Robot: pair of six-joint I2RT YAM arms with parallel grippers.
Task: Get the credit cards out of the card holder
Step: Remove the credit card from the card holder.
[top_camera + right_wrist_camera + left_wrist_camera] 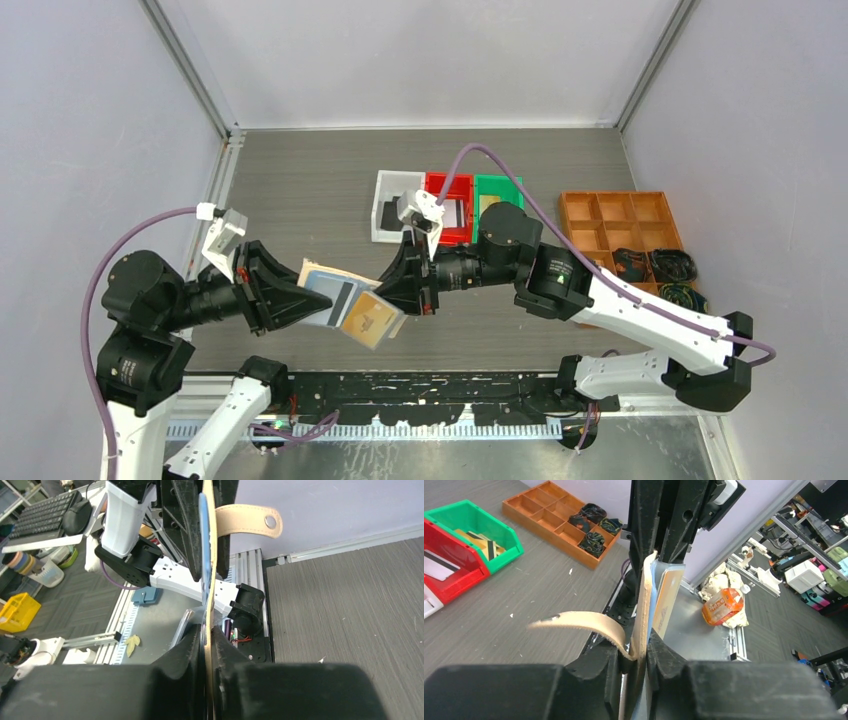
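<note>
Next, my right gripper opens, since it pinches the card holder's tan sheet, and takes just the white-grey card (342, 301) by its striped end before pulling.
The beige card holder (322, 276) hangs open in the air between my arms. My left gripper (292, 303) is shut on its left edge. It is edge-on in the left wrist view (644, 611), with its snap tab (580, 622) curling left. A white-grey card with a dark stripe (336, 300) sits in a sleeve. A gold card (368, 320) sticks out at the lower right, tilted. My right gripper (403, 296) is shut on its edge. The right wrist view shows the thin tan sheet (208, 615) between my shut fingers, and the tab (248, 520) above.
At the back stand a white bin (386, 226) with a black card, a red bin (450, 233) with a white-grey card, and a green bin (497, 182) with a gold card. An orange compartment tray (620, 222) with dark cables sits at the right.
</note>
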